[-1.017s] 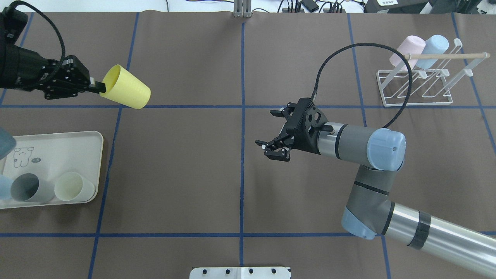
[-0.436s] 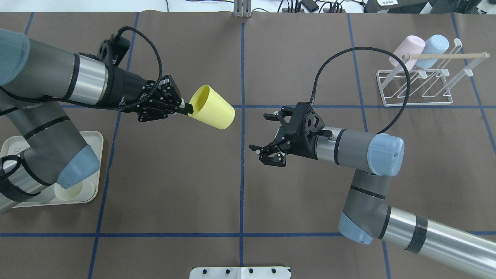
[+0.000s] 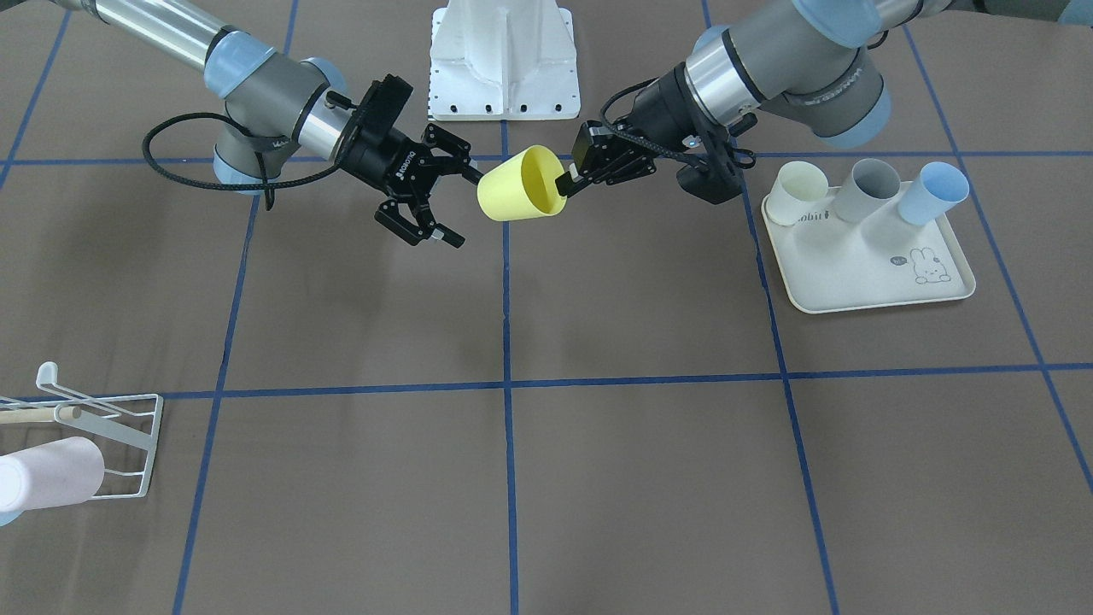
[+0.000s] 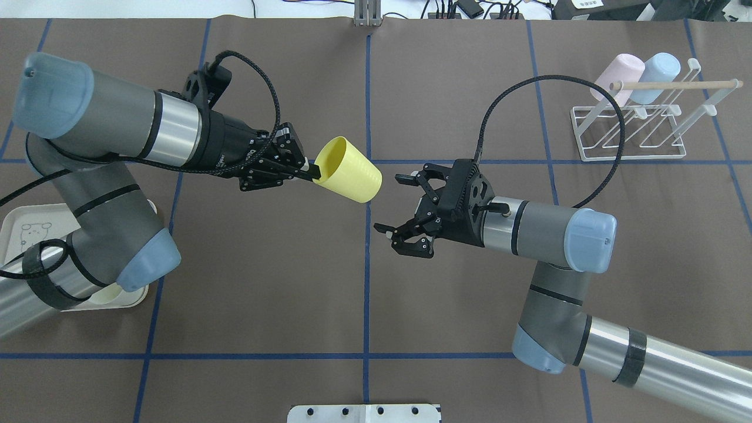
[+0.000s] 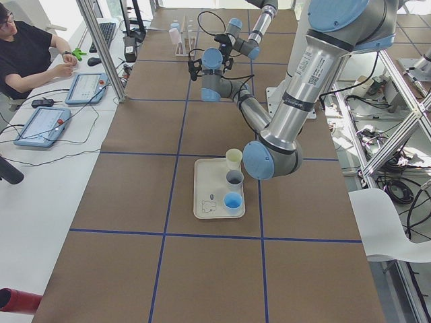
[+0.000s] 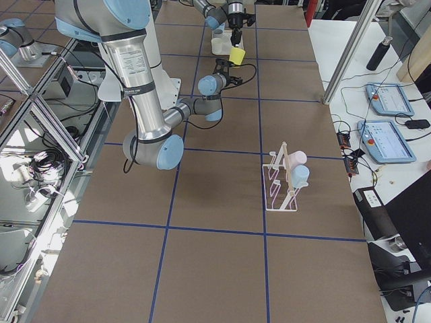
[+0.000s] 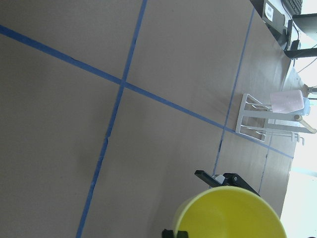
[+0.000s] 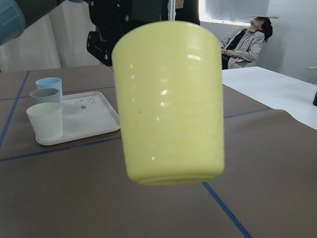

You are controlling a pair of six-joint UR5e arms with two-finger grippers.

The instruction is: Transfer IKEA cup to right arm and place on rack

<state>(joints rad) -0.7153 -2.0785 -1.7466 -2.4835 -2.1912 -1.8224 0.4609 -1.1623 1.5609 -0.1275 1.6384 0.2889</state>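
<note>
Next, my left gripper will move the IKEA cup in between the open fingers of my right gripper point(image 3: 493, 189).
The IKEA cup point(image 4: 348, 178) is pale yellow and lies tilted in mid-air over the table's centre line, base toward the right arm. My left gripper point(image 4: 314, 172) is shut on its rim, one finger inside the mouth. In the front-facing view the cup point(image 3: 512, 192) hangs between both grippers. My right gripper point(image 4: 389, 202) is open, just right of the cup's base and not touching it. In the right wrist view the cup point(image 8: 171, 104) is close ahead. The white wire rack point(image 4: 631, 157) stands at the far right with a wooden rod point(image 4: 675, 85).
A pink cup point(image 4: 614, 73) and a light blue cup point(image 4: 658, 70) hang on the rack. The cream tray point(image 3: 862, 273) holds a cream cup point(image 3: 794, 192), a grey cup point(image 3: 867, 188) and a blue cup point(image 3: 935, 192). A person point(image 5: 30, 54) sits at a side desk.
My left arm has carried the yellow cup from the far left to the centre line. My right gripper has stayed open and shifted slightly, and now faces the cup's base.
</note>
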